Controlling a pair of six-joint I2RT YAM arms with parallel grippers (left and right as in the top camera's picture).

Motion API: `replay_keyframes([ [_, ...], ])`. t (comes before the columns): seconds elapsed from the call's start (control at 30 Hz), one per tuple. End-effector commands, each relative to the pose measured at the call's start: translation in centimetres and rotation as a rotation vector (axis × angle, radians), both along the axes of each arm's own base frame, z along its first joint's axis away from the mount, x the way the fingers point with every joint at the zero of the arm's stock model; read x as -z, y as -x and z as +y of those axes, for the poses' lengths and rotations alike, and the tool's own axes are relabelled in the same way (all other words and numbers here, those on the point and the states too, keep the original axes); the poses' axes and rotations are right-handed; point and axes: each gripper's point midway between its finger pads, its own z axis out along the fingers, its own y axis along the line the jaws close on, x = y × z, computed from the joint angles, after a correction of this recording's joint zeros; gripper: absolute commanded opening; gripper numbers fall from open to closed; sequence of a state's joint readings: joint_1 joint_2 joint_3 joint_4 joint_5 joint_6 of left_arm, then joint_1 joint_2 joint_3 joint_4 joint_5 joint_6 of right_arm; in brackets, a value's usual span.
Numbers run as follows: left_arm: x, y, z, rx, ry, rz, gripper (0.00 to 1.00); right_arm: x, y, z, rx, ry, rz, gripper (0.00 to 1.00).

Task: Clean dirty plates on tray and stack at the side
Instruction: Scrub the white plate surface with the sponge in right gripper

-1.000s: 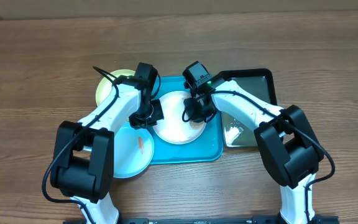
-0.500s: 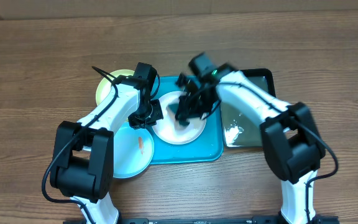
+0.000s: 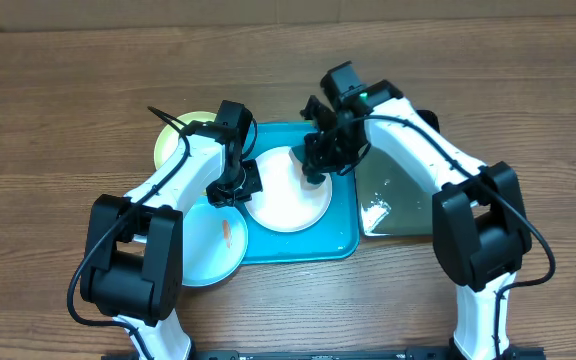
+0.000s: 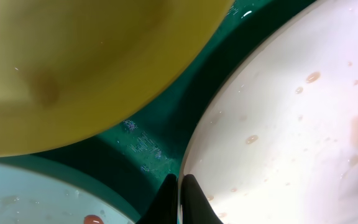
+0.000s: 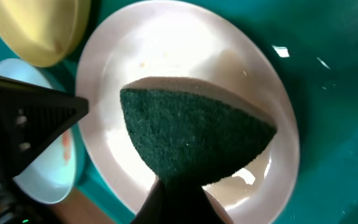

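Observation:
Next, my right gripper lets the dark green sponge, now held over the white plate, go in the water [image 3: 403, 191] close to the middle of the black tray.
The white plate [image 3: 288, 200] lies on the turquoise tray [image 3: 343, 235]. My left gripper [image 3: 234, 188] is shut on its left rim; in the left wrist view the black fingertips [image 4: 180, 194] pinch the rim of the white plate [image 4: 291, 124], which carries faint orange drops. My right gripper [image 3: 315, 170] is shut on a dark green sponge [image 5: 194, 140] held over the far side of the white plate [image 5: 142, 68]. The yellow-green plate [image 3: 180, 140] lies at the tray's far left corner. The light blue plate [image 3: 208, 245] with an orange smear overhangs the tray's near left edge.
A black tray [image 3: 408, 190] holding water sits right of the turquoise tray, under my right forearm. Bare wooden table [image 3: 68, 90] surrounds both trays.
My right gripper swept the sponge left across the white plate, then back right and up. The left gripper has kept its hold on the rim.

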State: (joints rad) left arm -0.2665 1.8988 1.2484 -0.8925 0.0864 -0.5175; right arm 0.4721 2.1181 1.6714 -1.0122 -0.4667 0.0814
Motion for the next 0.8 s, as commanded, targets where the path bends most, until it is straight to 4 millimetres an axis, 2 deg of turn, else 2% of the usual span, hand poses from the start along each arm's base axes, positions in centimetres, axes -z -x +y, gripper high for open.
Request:
replay_keyframes([
  [0.0, -0.3, -0.5, -0.4, 0.015, 0.015, -0.013, 0.04, 1.1, 1.2, 0.3, -0.033, 0.050, -0.024, 0.05],
  [0.27, -0.3, -0.5, -0.4, 0.015, 0.014, -0.013, 0.04, 4.8, 2.8, 0.4, -0.019, 0.109, -0.029, 0.05],
  [0.33, -0.3, -0.5, -0.4, 0.015, 0.014, -0.013, 0.04, 5.2, 3.4, 0.7, -0.004, 0.094, -0.006, 0.05],
  [0.4, -0.3, -0.5, -0.4, 0.015, 0.014, -0.013, 0.04, 4.8, 4.4, 1.9, -0.025, 0.027, 0.034, 0.05],
  [0.5, -0.3, -0.5, -0.4, 0.015, 0.014, -0.011, 0.04, 2.4, 5.9, 4.5, -0.139, -0.169, 0.078, 0.05],
  [0.57, -0.3, -0.4, -0.4, 0.016, 0.013, -0.007, 0.04, 0.5, 5.6, 4.9, -0.175, -0.241, 0.074, 0.04],
  [0.67, -0.2, -0.2, -0.3, 0.019, 0.010, 0.001, 0.04, -2.1, 3.6, 3.9, -0.133, -0.250, 0.054, 0.04],
  [0.73, -0.2, -0.1, -0.3, 0.020, 0.010, 0.003, 0.04, -3.9, 2.3, 2.7, -0.098, -0.257, 0.037, 0.04],
  [0.77, -0.2, -0.1, -0.3, 0.023, 0.010, 0.002, 0.04, -5.6, 1.4, 1.5, -0.080, -0.264, 0.010, 0.04],
])
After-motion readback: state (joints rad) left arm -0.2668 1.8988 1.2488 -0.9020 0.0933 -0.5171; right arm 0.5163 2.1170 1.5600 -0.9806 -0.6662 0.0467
